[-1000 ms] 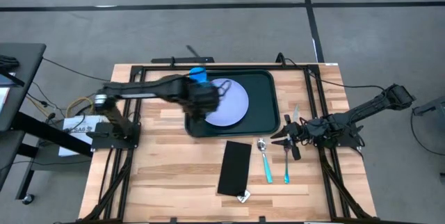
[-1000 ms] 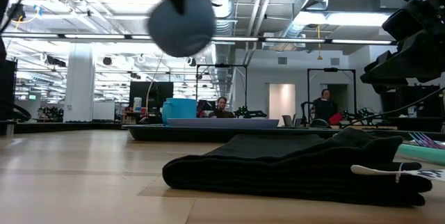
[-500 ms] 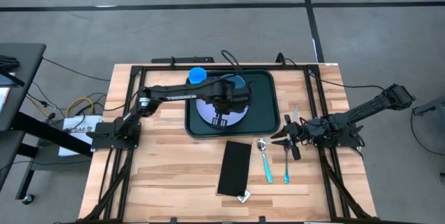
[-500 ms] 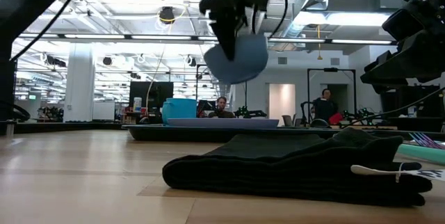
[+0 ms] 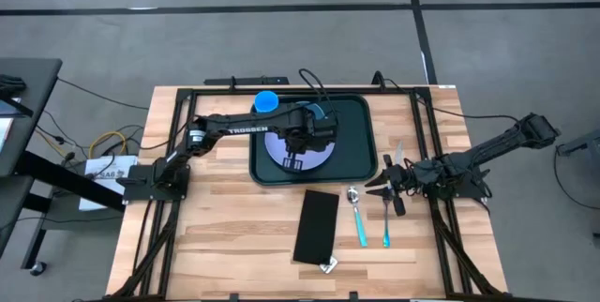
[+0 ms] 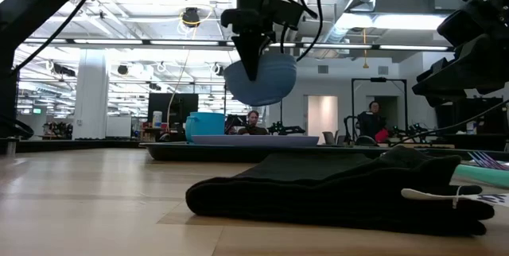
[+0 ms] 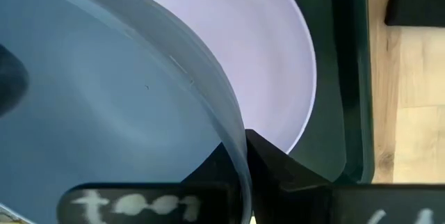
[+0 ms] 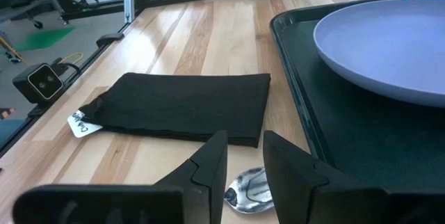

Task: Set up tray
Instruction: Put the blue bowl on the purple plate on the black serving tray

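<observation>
The blue-grey bowl, still held over the lavender plate, will be let go by my left gripper on the middle of the lavender plate (image 5: 301, 133) (image 7: 188, 64).
The dark green tray (image 5: 361, 143) lies at the table's far middle with the lavender plate (image 5: 323, 152) lying flat on it. A blue cup (image 5: 267, 101) stands at the tray's far left corner. My left gripper (image 7: 245, 137) hangs over the plate, shut on a blue-grey bowl (image 6: 261, 81). My right gripper (image 8: 243, 158) waits open and low at the table's right, beside two teal-handled utensils (image 5: 361, 222). One of them, a spoon (image 8: 243, 189), lies just ahead of its fingers. My left gripper pinches the bowl's rim (image 7: 233, 123), one finger inside the bowl and one outside. The fingers (image 6: 253, 53) come from above, pointing down. The bowl hangs below them, lifted clear, above the plate (image 7: 278, 50).
A folded black napkin (image 5: 317, 225) with a white tag lies near of the tray, left of the utensils. Bare wood lies to the left of the tray and along the near edge. People sit far off in the room beyond the table (image 6: 253, 121).
My left gripper carried the bowl from over the tray's left part toward the table's right, until it stood over the plate. It came down as it went, and the bowl now hangs lower than before. The right arm kept still.
</observation>
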